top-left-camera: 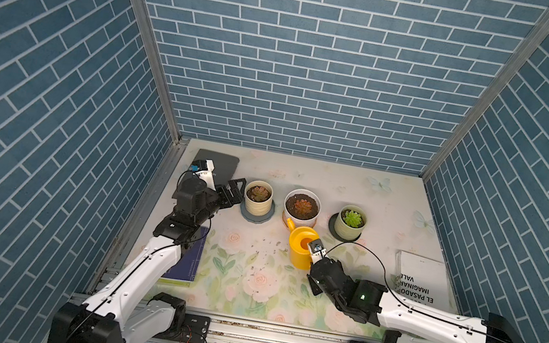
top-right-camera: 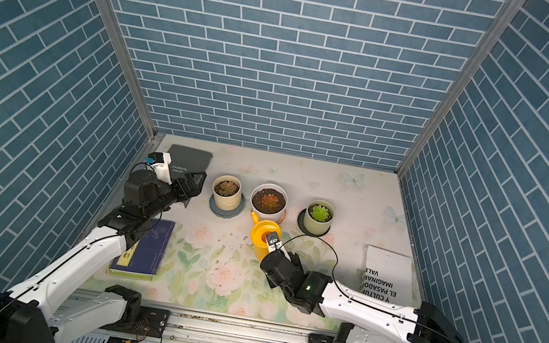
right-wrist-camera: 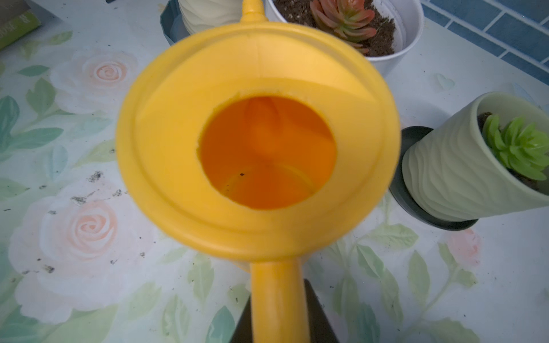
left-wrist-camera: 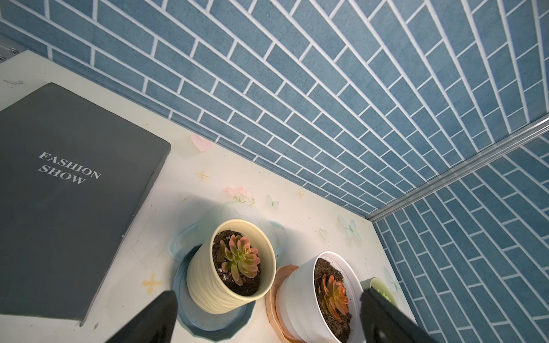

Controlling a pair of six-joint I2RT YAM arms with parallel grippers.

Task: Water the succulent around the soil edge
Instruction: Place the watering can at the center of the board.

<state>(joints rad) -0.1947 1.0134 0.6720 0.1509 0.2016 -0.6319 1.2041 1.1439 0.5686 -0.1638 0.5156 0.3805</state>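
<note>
Next, I release the yellow watering can from my right gripper on the mat (top-left-camera: 299,273) next to the big pink rose, before the white pot.
The succulent (top-left-camera: 258,193) (left-wrist-camera: 239,256), a dull reddish-green rosette, sits in a cream ribbed pot (top-left-camera: 256,208) on a grey-blue saucer (top-left-camera: 256,218) at the back left. The soil edge (left-wrist-camera: 220,237) shows as a dark ring inside the rim. My left gripper (top-left-camera: 233,192) (left-wrist-camera: 267,317) stands open just left of that pot, holding nothing. A yellow watering can (top-left-camera: 301,250) (right-wrist-camera: 255,142) hangs upright just above the mat in front of the white pot, its spout (top-left-camera: 290,223) pointing toward the pots. My right gripper (right-wrist-camera: 276,314) is shut on the can's handle.
A white pot with an orange-red rosette (top-left-camera: 301,207) stands in the middle, and a pale green pot with a green rosette (top-left-camera: 351,221) to its right. A grey book (left-wrist-camera: 68,193), a blue book (top-right-camera: 143,248) and a white book (top-left-camera: 417,279) lie around. Soil crumbs (top-left-camera: 259,253) dot the mat.
</note>
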